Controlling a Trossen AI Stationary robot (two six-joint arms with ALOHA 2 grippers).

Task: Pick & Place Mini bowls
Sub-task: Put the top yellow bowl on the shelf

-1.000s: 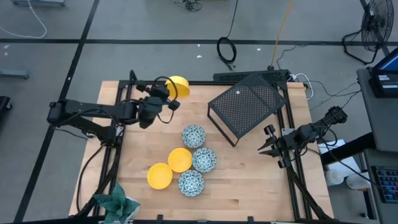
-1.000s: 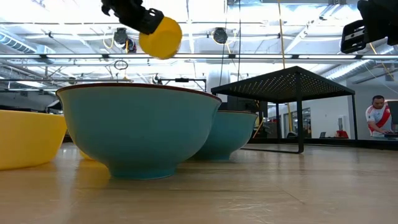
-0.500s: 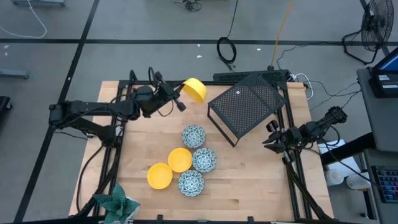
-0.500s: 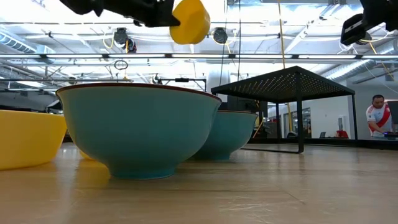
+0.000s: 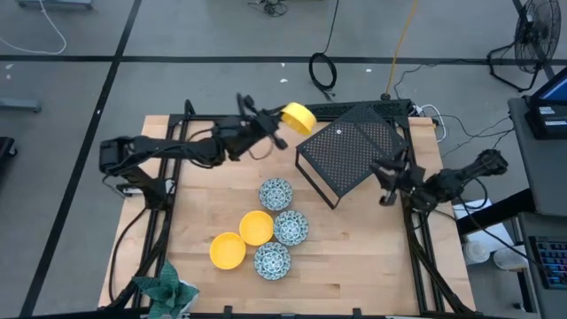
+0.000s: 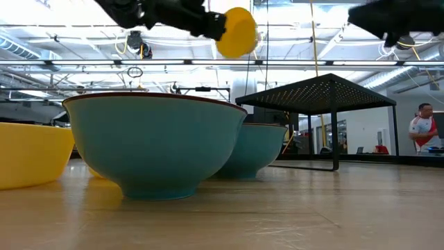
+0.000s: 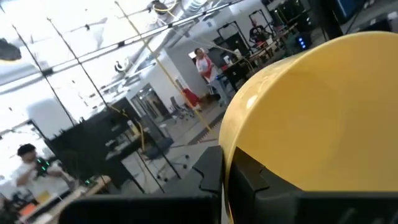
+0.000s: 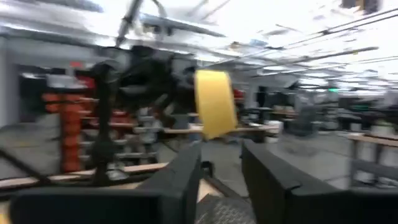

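Note:
I will next use my right gripper to grab the raised yellow bowl by the bowl's free rim [image 5: 307, 133] [image 8: 201, 106], across from my left gripper's fingers.
My left gripper [image 5: 278, 131] is shut on a plain yellow mini bowl [image 5: 298, 116], high above the table's far side, just left of the black perforated stand [image 5: 350, 146]. The same bowl [image 6: 237, 32] hangs high in the low view. Two more yellow bowls [image 5: 256, 227] [image 5: 227, 250] and three teal-patterned bowls [image 5: 275, 193] [image 5: 291, 227] [image 5: 272, 260] rest on their bases in a cluster on the table's middle. My right gripper [image 5: 387, 173] is open and empty by the stand's right edge. My left gripper holds the yellow bowl by its rim [image 7: 227, 155], which runs down between the two fingers [image 7: 210, 177]. The fingers reach level from the table's left. The bowl is lifted clear and turned on its side, its hollow inside [image 7: 311, 118] filling the right of the left wrist view.
The black stand sits on the far right part of the table, standing on thin legs [image 6: 335, 135]. A green patterned cloth [image 5: 164, 291] lies at the near left corner. Bare wood [image 5: 354, 257] lies near right of the bowl cluster. A person [image 6: 421, 132] stands in the room beyond.
My left gripper has carried the yellow bowl toward the table's right, along the far side, up to the stand, and the bowl has turned about in the hold. My right gripper has moved toward the far edge, up to the stand's right edge.

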